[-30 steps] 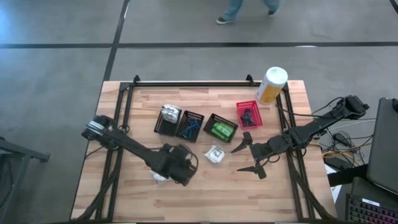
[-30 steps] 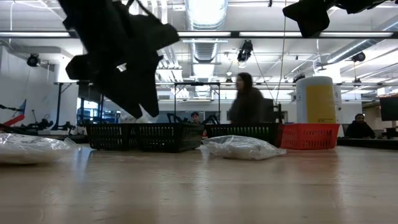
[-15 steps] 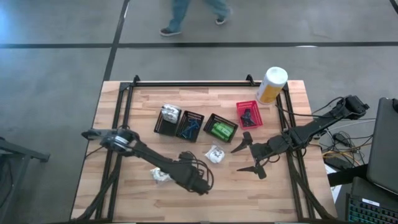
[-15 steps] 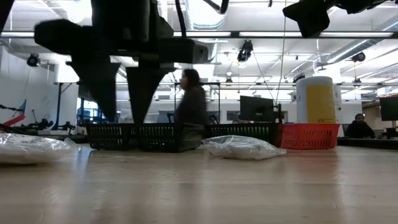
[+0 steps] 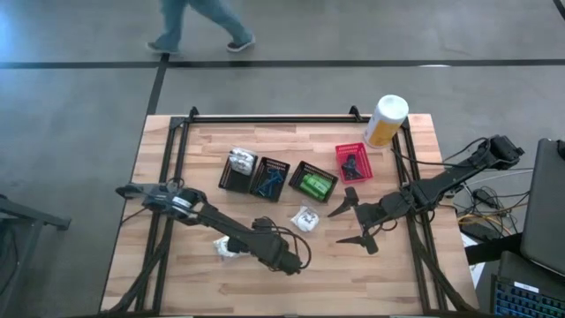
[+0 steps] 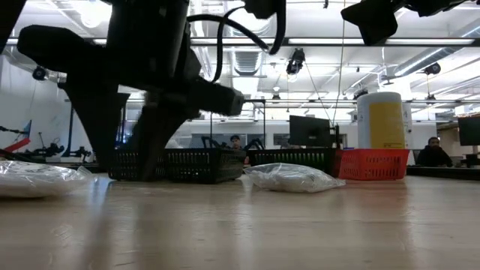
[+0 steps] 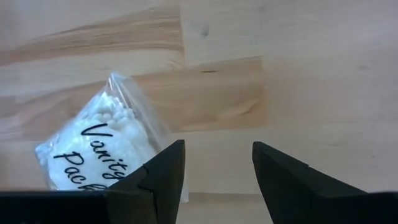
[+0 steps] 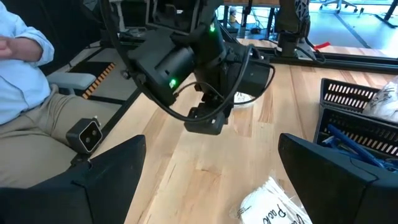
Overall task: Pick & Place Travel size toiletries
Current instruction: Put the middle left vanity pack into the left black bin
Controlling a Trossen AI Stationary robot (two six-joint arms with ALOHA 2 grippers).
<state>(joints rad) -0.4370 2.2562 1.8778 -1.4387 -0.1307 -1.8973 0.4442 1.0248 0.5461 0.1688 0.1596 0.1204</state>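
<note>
I will next move my left gripper to the Vanity Pack packet near my left arm and close it on the packet's clear plastic edge (image 5: 236,252) (image 7: 164,146).
Two white clear-wrapped toiletry packets lie flat on the wooden table: one (image 5: 225,249) near the left arm, also seen in the left wrist view (image 7: 99,152), the other (image 5: 306,218) at the middle. My left gripper (image 5: 284,258) points down over bare wood to the right of the first packet, open, with nothing between its fingers (image 7: 216,154). My right gripper (image 5: 353,221) hovers wide open right of the middle packet (image 8: 273,202). More toiletries lie in the baskets: a white lump (image 5: 240,161), green packets (image 5: 313,185) and a dark sachet (image 5: 351,162).
Three black mesh baskets (image 5: 269,177) and a red one (image 5: 353,164) stand in a row across the table's middle. A tall white-and-yellow canister (image 5: 386,119) stands at the far right corner. A person walks past beyond the far edge (image 5: 199,22); another sits beside the table (image 8: 31,93).
My left gripper has moved from above the left white packet toward the table's right and near edges. Meanwhile it has tipped over to point down and rolled about its axis. The packet has stayed on the table. My right arm has kept still.
</note>
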